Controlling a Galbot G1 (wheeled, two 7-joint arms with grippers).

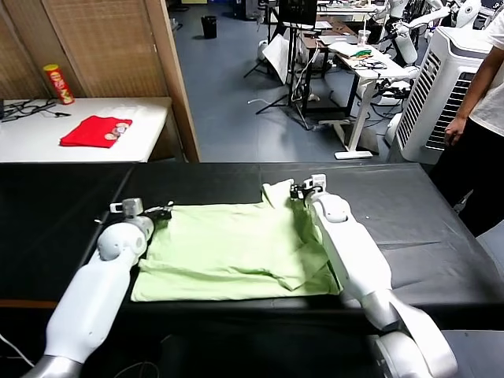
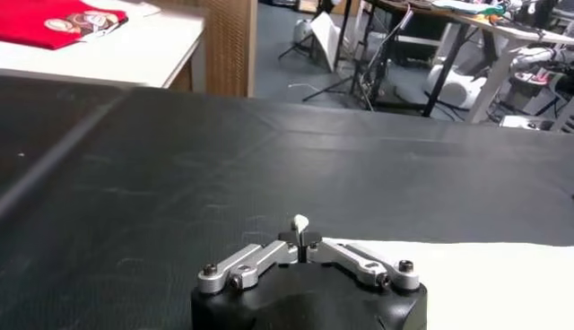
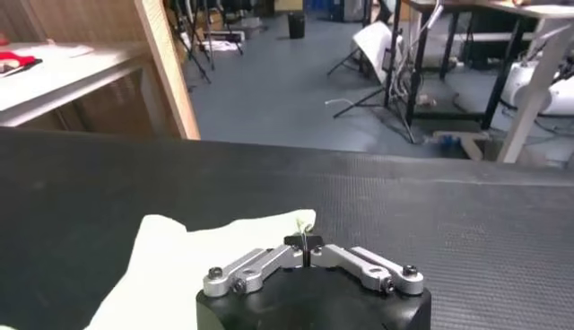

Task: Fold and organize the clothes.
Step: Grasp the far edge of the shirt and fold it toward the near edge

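Next, I let go of the cloth tip with my right gripper in front of its arm, just short of the pale green shirt's near corner (image 1: 325, 265).
The clothes, one pale green shirt (image 1: 228, 252), lie spread flat on the black table (image 1: 409, 197), with a fold running across the right side. My left gripper (image 1: 161, 211) sits at the shirt's far left corner, shut on a small tuft of its edge (image 2: 300, 221). My right gripper (image 1: 298, 189) is at the far right corner, shut on the tip of the cloth (image 3: 306, 224). In the left wrist view the left gripper (image 2: 300, 238) shows closed jaws beside the shirt (image 2: 466, 278). The right gripper (image 3: 305, 244) shows closed jaws above the shirt (image 3: 197, 260).
A red folded garment (image 1: 94, 131) and a chips can (image 1: 57, 83) rest on a white side table (image 1: 150, 118) behind on the left. A wooden post (image 1: 177, 79) stands past the table's far edge. A person (image 1: 488, 102) and a white cooler unit (image 1: 441, 87) are at the right.
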